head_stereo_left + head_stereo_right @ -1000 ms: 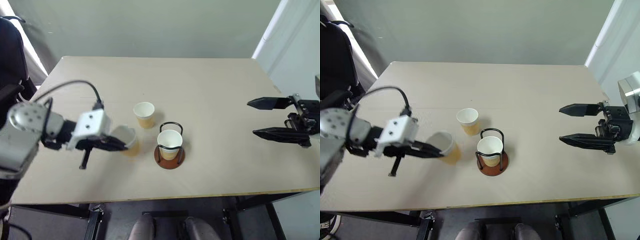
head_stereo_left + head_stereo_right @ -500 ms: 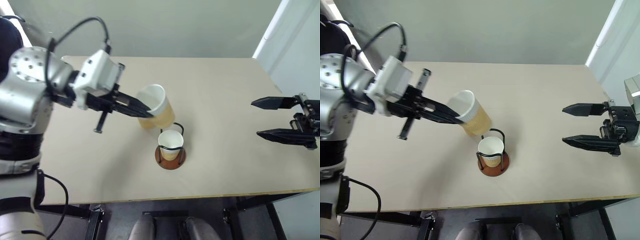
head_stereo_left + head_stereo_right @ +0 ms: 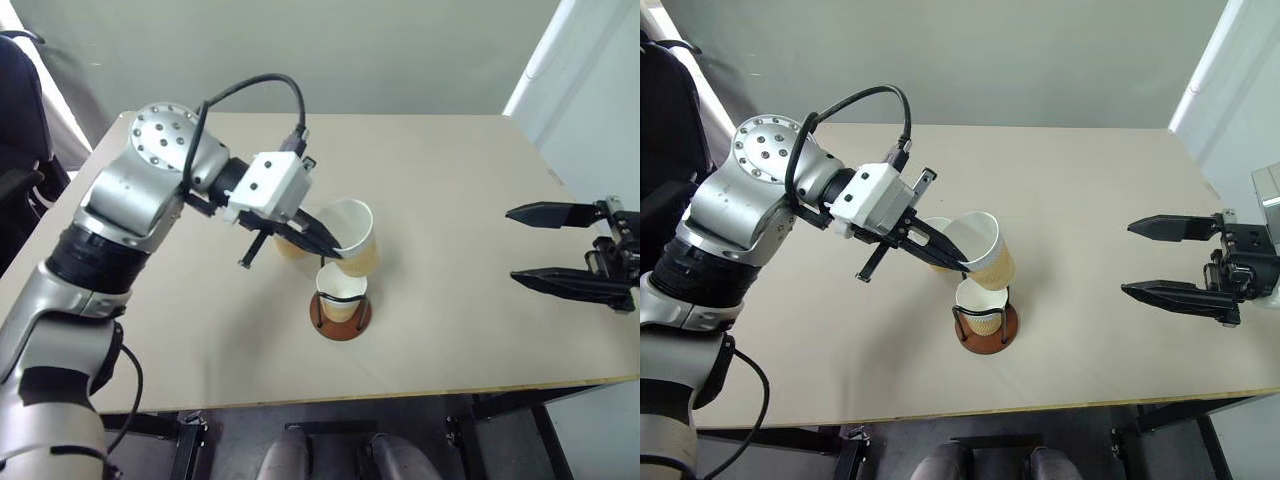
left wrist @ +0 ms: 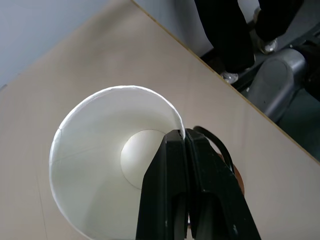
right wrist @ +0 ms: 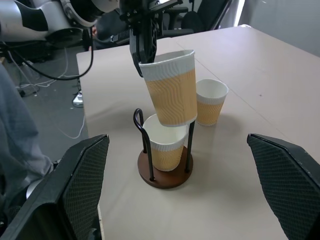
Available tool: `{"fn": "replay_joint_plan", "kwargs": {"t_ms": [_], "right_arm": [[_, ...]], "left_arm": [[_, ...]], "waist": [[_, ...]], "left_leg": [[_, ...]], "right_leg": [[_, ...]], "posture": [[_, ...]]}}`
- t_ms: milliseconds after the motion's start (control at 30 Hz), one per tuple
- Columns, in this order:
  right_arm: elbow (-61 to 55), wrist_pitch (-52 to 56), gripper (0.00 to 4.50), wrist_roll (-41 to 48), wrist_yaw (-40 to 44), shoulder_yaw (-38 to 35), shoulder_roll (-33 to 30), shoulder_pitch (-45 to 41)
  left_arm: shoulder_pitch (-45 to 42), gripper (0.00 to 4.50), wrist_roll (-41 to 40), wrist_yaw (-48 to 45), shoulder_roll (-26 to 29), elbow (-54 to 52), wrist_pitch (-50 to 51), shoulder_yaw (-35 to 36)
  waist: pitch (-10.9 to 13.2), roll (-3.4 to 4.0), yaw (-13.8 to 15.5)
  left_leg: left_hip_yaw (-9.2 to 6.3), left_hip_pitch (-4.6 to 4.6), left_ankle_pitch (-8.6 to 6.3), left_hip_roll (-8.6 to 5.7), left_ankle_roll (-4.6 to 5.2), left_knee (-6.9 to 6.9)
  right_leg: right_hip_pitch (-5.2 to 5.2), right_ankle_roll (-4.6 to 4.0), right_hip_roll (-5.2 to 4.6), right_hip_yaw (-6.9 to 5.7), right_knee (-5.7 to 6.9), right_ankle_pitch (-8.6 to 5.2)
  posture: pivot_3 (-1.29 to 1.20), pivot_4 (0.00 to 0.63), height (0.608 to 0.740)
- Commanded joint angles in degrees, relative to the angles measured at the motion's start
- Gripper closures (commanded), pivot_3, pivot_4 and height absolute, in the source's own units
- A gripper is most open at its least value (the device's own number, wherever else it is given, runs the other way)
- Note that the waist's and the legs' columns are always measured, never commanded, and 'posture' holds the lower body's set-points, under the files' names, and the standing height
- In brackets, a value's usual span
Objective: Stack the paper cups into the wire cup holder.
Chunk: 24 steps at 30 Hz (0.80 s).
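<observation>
The robot's left gripper needs to release the tan paper cup inside the second paper cup (image 3: 343, 285) between the dark wire loops.
My left gripper (image 3: 335, 251) is shut on the rim of a tan paper cup (image 3: 356, 238), one finger inside the cup and one outside. It holds the cup tilted in the air, just above the wire cup holder (image 3: 341, 321). A second paper cup (image 3: 339, 291) stands upright in the holder between the dark wire loops. Behind my left gripper a third cup (image 5: 211, 103) stands on the table, partly hidden in the eye views. The left wrist view looks into the held cup (image 4: 95, 165), with a wire loop (image 4: 221, 148) beyond it. My right gripper (image 3: 511, 243) hangs open at the table's right side, holding nothing.
The beige table (image 3: 450, 170) has its front edge (image 3: 330, 391) near me. A black chair (image 3: 15, 110) stands off its left side. A window or pale wall edge (image 3: 540, 60) rises at the back right.
My left arm lifted the cup off the table on the left. It carried the cup up and to the right until it hung over the holder. The right gripper stayed open and still.
</observation>
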Motion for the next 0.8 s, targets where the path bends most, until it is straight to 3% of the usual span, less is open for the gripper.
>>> {"fn": "replay_joint_plan", "kwargs": {"t_ms": [33,167,800], "right_arm": [[-1.7,0.1,0.00,1.6,-1.0,-3.2,-0.7,0.2],[-2.3,0.4,0.00,2.2,-1.7,-3.7,-0.7,0.5],[-3.3,-0.4,0.00,1.7,-3.3,-4.2,-0.4,2.8]], "left_arm": [[-1.5,4.48,-2.2,-2.3,1.4,-1.0,-1.4,-0.8],[-1.3,4.48,-2.0,-2.3,1.8,-1.0,-1.9,-2.1],[0.2,4.48,1.1,-2.3,1.9,0.0,-6.1,-6.1]], "waist": [[0.0,0.01,0.0],[0.0,0.01,0.0],[0.0,0.01,0.3]], "left_leg": [[0.00,-0.05,-0.05,0.00,0.02,0.11],[0.01,-0.14,-0.33,0.00,0.43,0.33],[0.03,-0.17,-0.34,-0.01,0.44,0.35]], "right_leg": [[-0.01,0.02,0.00,0.00,0.01,-0.01],[-0.02,0.11,0.00,0.07,-0.02,0.02],[-0.03,0.14,0.00,0.09,-0.01,0.02]], "posture": [[0.00,0.150,0.740],[0.00,0.150,0.740],[0.00,0.150,0.740]]}}
